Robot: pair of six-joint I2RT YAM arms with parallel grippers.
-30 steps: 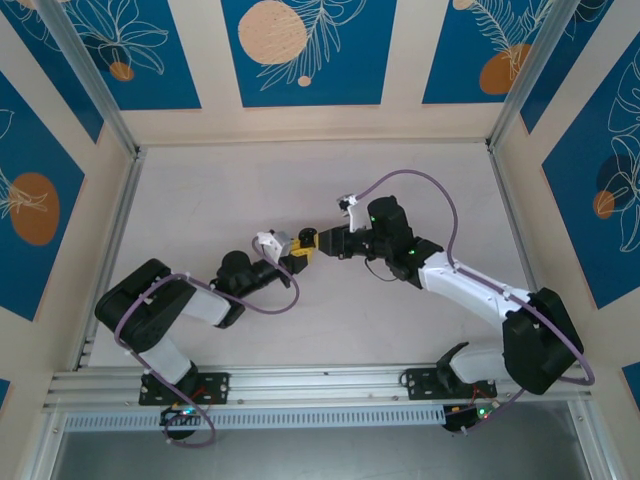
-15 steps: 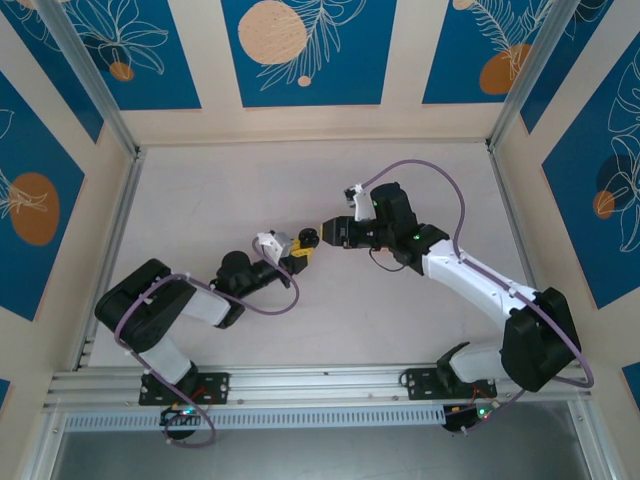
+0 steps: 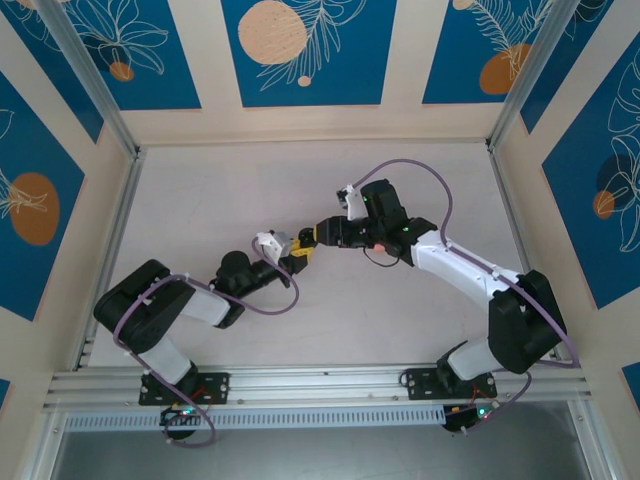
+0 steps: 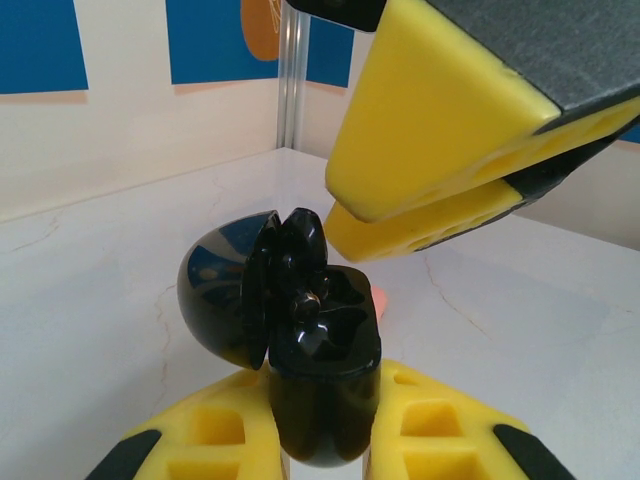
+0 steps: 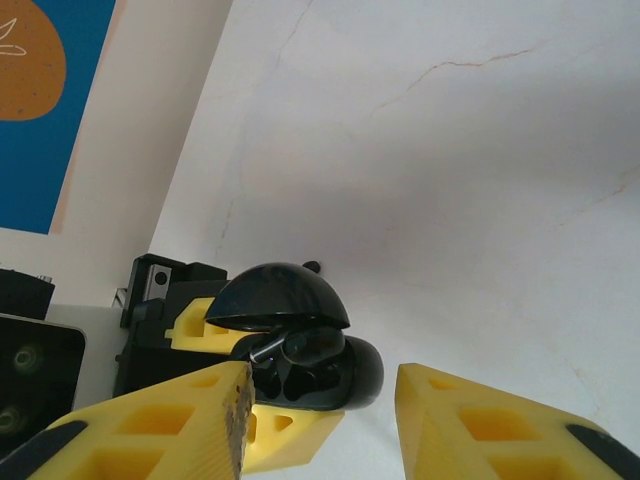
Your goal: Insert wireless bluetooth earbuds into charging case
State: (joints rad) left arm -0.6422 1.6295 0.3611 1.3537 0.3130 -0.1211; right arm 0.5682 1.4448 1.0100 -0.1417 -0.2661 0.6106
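Observation:
The black earbud is lying crooked across the wells of the case. Next, my right gripper lifts it out, puts it down and takes it by its round head (image 5: 315,345).
My left gripper (image 4: 325,445) is shut on the lower body of the black charging case (image 4: 322,395) and holds it upright above the table. The case's domed lid (image 4: 218,290) is swung open. One black earbud (image 5: 312,350) lies in the case's mouth under the lid (image 5: 275,295); I cannot tell whether it is fully seated. My right gripper (image 5: 320,405) is open just beside the case, with nothing between its yellow fingers (image 4: 440,130). In the top view both grippers meet at mid-table, the left gripper (image 3: 296,257) below the right gripper (image 3: 311,236).
A small pink piece (image 4: 377,298) lies on the white table (image 3: 220,200) beneath the right arm. A small dark speck (image 5: 313,266) sits on the table beyond the lid. Aluminium rails and patterned walls (image 3: 300,50) enclose the table.
The right gripper's jaws have spread wider beside the case, and its wrist has shifted slightly toward the far side. The left arm and the case have not moved.

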